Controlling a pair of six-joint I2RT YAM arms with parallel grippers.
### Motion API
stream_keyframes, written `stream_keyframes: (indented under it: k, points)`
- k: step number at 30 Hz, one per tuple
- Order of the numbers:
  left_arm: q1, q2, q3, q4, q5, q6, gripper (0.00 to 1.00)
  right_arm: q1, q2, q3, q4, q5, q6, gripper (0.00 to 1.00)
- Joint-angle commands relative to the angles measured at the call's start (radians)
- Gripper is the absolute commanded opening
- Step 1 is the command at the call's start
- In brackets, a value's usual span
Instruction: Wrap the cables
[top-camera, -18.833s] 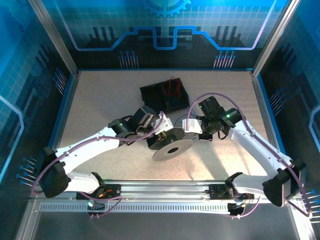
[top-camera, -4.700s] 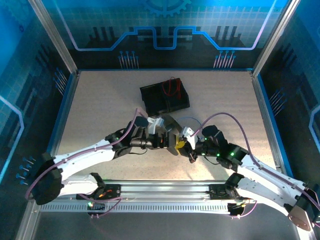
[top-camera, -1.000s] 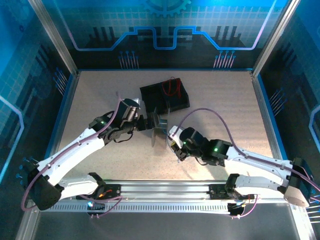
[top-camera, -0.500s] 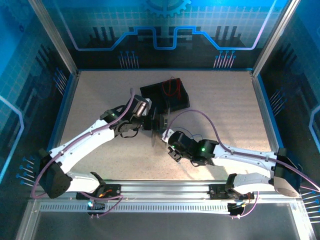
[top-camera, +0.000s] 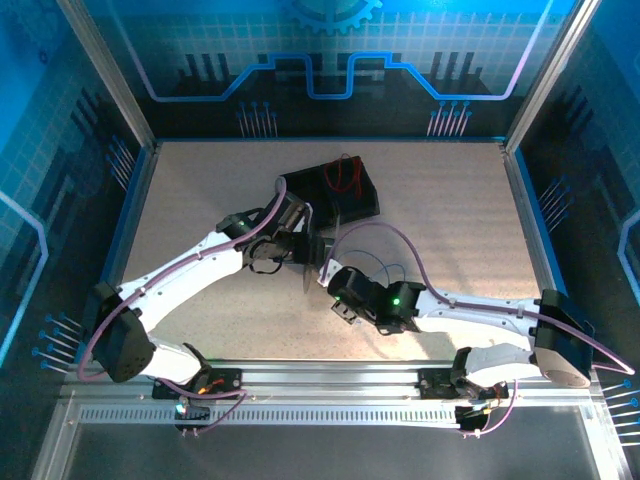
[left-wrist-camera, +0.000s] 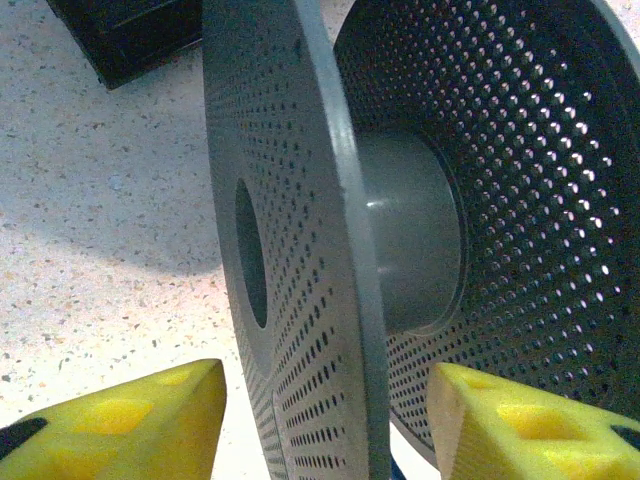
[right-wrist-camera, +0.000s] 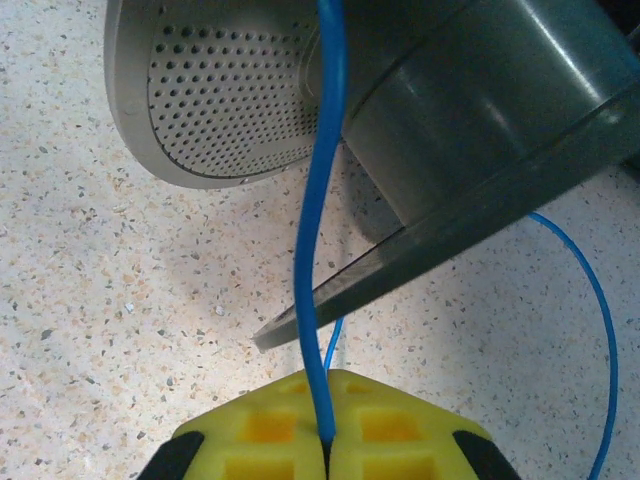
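The blue cable is in my right gripper close by the spool's edge and has slack looping beyond, so I should take the cable farther out (top-camera: 403, 268) and pull it away.
A grey perforated spool (top-camera: 317, 258) stands on its edge at mid-table. My left gripper (left-wrist-camera: 325, 425) straddles its near flange (left-wrist-camera: 300, 250); the yellow fingertips (left-wrist-camera: 120, 425) stand apart from it on both sides, so it is open. The hub (left-wrist-camera: 410, 230) is bare. My right gripper (right-wrist-camera: 327, 440) is shut on the blue cable (right-wrist-camera: 322, 200), which runs up from the pads past the flange edge toward the hub (right-wrist-camera: 470, 110). More of that cable loops over the table to the right. The red cable (top-camera: 345, 176) lies in the black box (top-camera: 350, 205).
The black box sits just behind the spool and left gripper (top-camera: 303, 240), with its corner close by (left-wrist-camera: 120, 40). The right gripper (top-camera: 336, 283) is in front of the spool. Lilac arm cables arch over both arms. Metal frame posts and blue walls ring the speckled table (top-camera: 450, 190).
The left gripper has come right onto the spool and its jaws have narrowed around the flange. The right arm has slid left toward the spool, still holding the blue cable.
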Motion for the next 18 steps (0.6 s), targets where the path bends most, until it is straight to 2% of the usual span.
stream_keyframes:
  k: [1,15,18]
  points:
    - [-0.007,0.006,0.033,-0.023,0.018,0.008,0.51,0.013,0.002,0.028,0.036,0.035,-0.012,0.0]
    - [-0.007,0.036,0.025,-0.016,0.023,0.0,0.38,0.012,0.036,0.021,0.063,0.032,-0.014,0.0]
    - [-0.007,0.048,0.027,-0.013,0.028,0.0,0.24,0.012,0.039,0.017,0.071,0.025,-0.011,0.0]
